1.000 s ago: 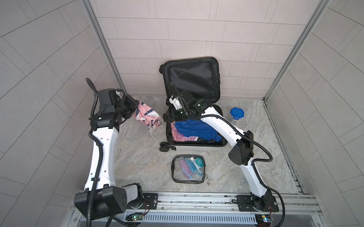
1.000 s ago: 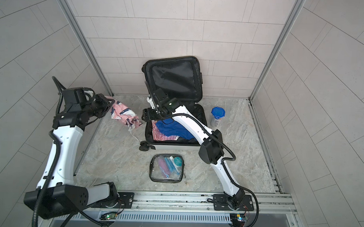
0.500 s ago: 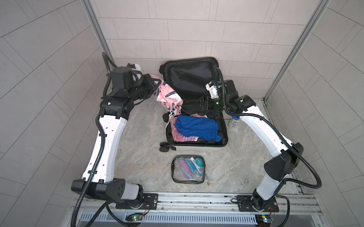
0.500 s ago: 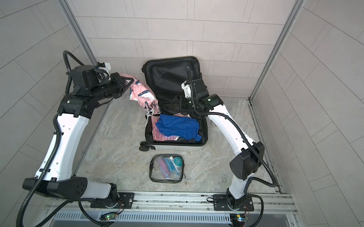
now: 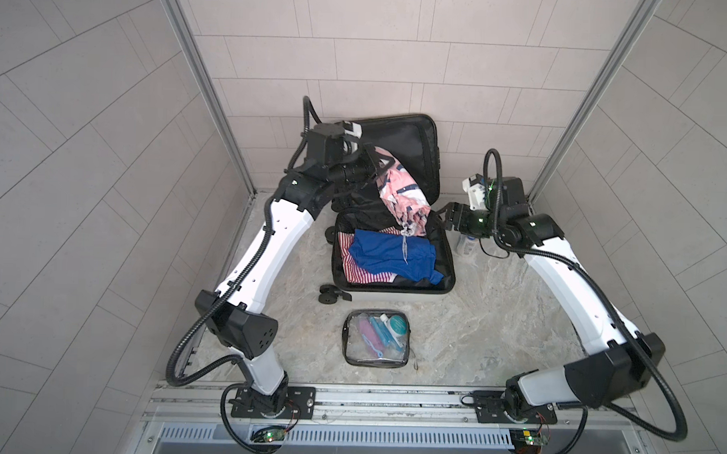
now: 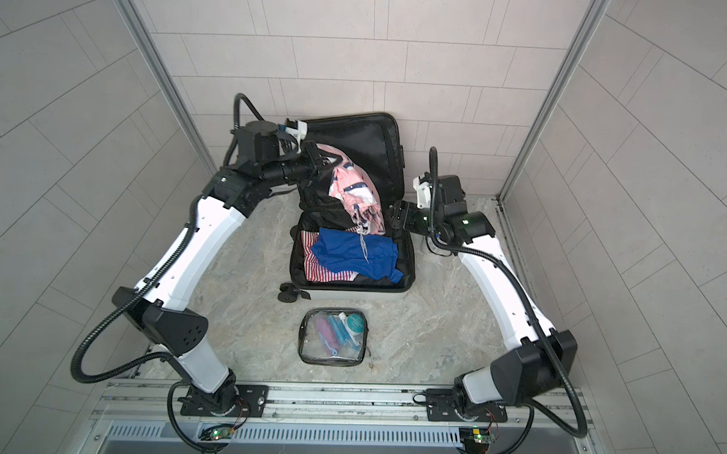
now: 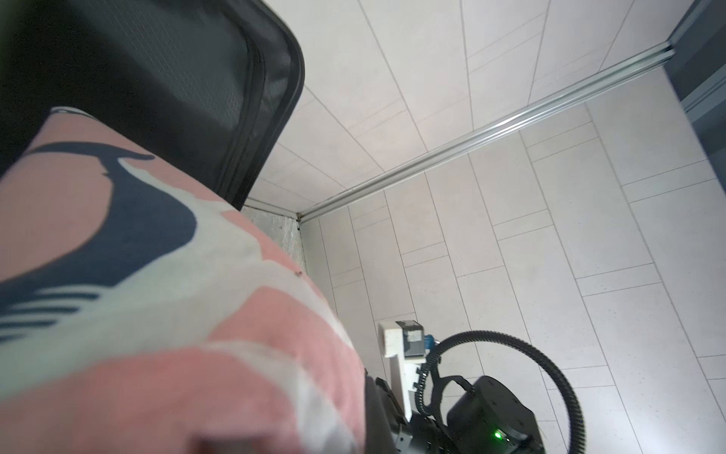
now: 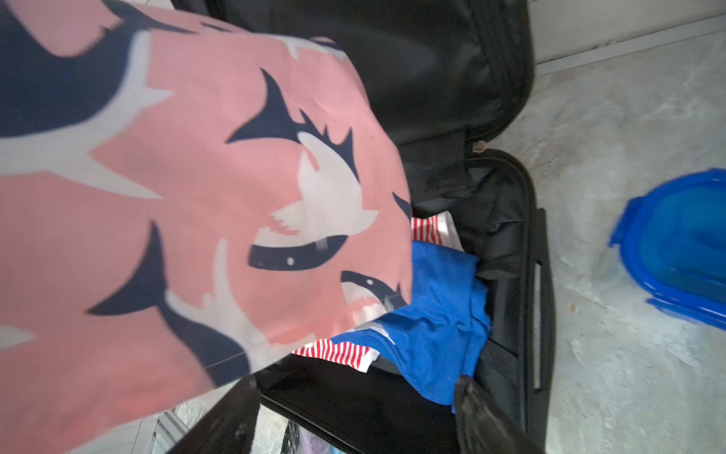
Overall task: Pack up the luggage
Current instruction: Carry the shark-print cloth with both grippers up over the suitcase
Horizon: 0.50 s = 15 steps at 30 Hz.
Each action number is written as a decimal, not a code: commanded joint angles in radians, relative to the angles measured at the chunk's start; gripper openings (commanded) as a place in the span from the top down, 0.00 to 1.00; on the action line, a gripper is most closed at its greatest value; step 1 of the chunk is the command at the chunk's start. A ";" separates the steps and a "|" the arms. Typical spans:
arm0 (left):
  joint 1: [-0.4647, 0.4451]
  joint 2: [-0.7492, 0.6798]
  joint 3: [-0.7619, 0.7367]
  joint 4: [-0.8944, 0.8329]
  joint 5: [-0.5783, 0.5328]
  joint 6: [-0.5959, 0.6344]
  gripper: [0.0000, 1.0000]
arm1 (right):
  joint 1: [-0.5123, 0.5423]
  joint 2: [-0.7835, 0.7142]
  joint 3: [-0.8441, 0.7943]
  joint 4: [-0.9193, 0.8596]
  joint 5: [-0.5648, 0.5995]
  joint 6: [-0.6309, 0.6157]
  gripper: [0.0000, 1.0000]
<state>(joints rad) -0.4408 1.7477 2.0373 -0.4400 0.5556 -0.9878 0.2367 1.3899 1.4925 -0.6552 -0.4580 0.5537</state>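
The robot's right gripper will grab the pink shark-print garment's loose side [image 5: 421,214] [image 8: 389,215], near the luggage's hinge, across from the left gripper.
The luggage [image 5: 392,297] lies open at the back of the floor, its black-lined lid [image 5: 410,150] propped against the wall. Inside it, a blue garment [image 5: 390,254] lies on a red-and-white striped one [image 5: 352,273]. My left gripper [image 5: 376,170] is shut on a pink shark-print garment [image 5: 400,196], which hangs over the back of the luggage. That cloth [image 7: 157,295] hides the fingertips in the left wrist view. My right gripper [image 5: 447,216] is open and empty beside the luggage's right rim. In the right wrist view its fingers [image 8: 483,416] frame the luggage's lining, with the pink garment [image 8: 196,196] close in front.
A clear black-edged toiletry pouch [image 5: 376,338] lies on the floor in front of the luggage. A blue-lidded container [image 8: 679,243] stands right of the luggage, under my right wrist. Black luggage wheels [image 5: 328,295] stick out at the front left corner. Tiled walls close in on three sides.
My left arm has lifted the pink garment from the floor on the left up and over the luggage. My right arm has drawn back out of the luggage to its right side.
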 commanded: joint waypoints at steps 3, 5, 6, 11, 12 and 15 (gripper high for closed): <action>-0.074 0.108 0.064 0.142 0.074 -0.061 1.00 | -0.050 -0.145 -0.104 0.040 0.050 -0.032 0.19; -0.091 0.134 0.071 0.155 0.093 -0.065 1.00 | -0.062 -0.170 -0.122 0.031 0.058 -0.039 0.19; -0.096 0.139 0.058 0.164 0.099 -0.064 1.00 | -0.065 -0.176 -0.126 0.022 0.061 -0.041 0.19; -0.081 0.096 -0.142 0.241 0.126 -0.054 1.00 | -0.069 -0.187 -0.145 0.016 0.064 -0.039 0.19; -0.074 0.084 -0.190 0.255 0.130 -0.050 1.00 | -0.068 -0.188 -0.147 0.017 0.064 -0.039 0.19; -0.052 0.047 -0.323 0.295 0.141 -0.047 1.00 | -0.068 -0.186 -0.157 0.022 0.058 -0.030 0.19</action>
<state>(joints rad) -0.5171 1.8538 1.7878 -0.2413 0.6640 -1.0317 0.1711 1.2156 1.3422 -0.6464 -0.4088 0.5278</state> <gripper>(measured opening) 0.051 0.812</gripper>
